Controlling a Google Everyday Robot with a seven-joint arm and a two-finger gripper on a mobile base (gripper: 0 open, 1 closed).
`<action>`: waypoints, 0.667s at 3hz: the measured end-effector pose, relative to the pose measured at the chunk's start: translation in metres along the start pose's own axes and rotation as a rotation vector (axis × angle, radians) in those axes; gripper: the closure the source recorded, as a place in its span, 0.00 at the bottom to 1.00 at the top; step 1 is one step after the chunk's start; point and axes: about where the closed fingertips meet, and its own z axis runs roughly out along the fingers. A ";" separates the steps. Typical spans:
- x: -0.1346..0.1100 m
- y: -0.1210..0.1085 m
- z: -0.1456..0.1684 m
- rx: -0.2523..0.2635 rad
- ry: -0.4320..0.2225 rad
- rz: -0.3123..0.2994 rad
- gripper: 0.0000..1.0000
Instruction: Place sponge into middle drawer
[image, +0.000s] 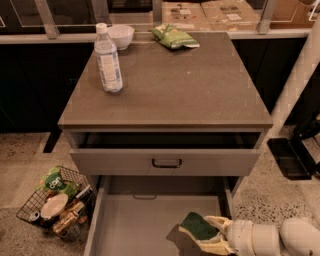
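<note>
Next, I release the sponge from my gripper on the pale-grey drawer's bottom beside its dark shadow (186, 230).
The sponge (198, 226), dark green on top with pale yellow foam below, is held between the fingers of my gripper (212, 234). The gripper reaches in from the lower right and holds the sponge just above the pale-grey floor of the open middle drawer (140, 225), at its right side. The sponge casts a dark shadow on the drawer floor beneath it. The white arm trails off to the bottom right.
The top drawer (165, 161) with the black loop handle is slightly open above. On the cabinet top stand a water bottle (107, 60), a white bowl (121, 35) and a green snack bag (174, 36). A wire basket (57, 202) of items sits on the floor at left.
</note>
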 end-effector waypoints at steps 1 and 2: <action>0.018 -0.010 0.026 -0.017 0.011 0.010 1.00; 0.047 -0.027 0.064 -0.064 0.029 0.024 1.00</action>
